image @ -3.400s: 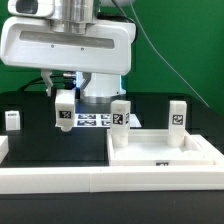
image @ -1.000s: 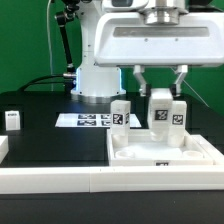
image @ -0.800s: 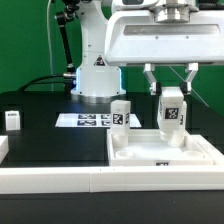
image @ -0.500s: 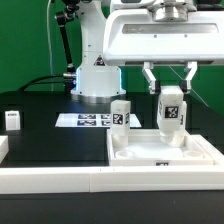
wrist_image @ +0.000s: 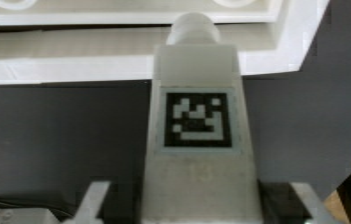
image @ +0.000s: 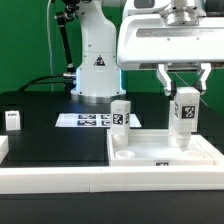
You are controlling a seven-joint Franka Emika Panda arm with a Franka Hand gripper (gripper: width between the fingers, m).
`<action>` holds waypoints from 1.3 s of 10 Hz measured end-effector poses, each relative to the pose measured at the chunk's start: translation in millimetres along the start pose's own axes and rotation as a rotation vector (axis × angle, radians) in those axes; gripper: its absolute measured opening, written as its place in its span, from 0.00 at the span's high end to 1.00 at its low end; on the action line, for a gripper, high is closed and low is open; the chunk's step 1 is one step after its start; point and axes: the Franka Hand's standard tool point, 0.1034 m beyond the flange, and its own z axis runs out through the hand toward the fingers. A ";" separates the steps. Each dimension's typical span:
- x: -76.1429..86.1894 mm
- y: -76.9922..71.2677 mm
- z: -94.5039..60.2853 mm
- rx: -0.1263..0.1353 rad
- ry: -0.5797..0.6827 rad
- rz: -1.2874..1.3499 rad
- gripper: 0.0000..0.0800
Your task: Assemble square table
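My gripper has the white leg. I need to set it down upright on the slab's end (image: 194,152) farthest from the leg by its other corner.
The square table's top (image: 140,150), a white slab with a raised rim and a tag on its front edge, lies at the exterior view's right. My gripper (image: 184,92) is shut on a white tagged leg (image: 185,113), holding it upright above the slab's far right part. In the wrist view the leg (wrist_image: 198,120) runs between my fingers (wrist_image: 97,198), its rounded tip over the slab's rim (wrist_image: 83,55). A second leg (image: 120,114) stands in the slab's back left corner. A third leg (image: 12,120) lies at the far left. The fourth leg is partly hidden behind the held one.
The marker board (image: 88,120) lies on the black surface in front of the robot's base (image: 95,70). A long white rail (image: 50,180) runs along the front edge. A green wall stands behind.
My gripper has carried the leg from the left side to the exterior view's right; in the last half second it moved a little further right over the slab.
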 end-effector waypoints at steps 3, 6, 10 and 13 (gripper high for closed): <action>-15.0 -12.2 5.4 0.005 -0.019 -0.024 0.64; -15.5 -12.4 5.7 0.005 -0.020 -0.029 0.64; -21.8 -20.1 9.6 0.009 -0.029 -0.045 0.64; -21.4 -21.5 14.3 0.008 -0.033 -0.094 0.64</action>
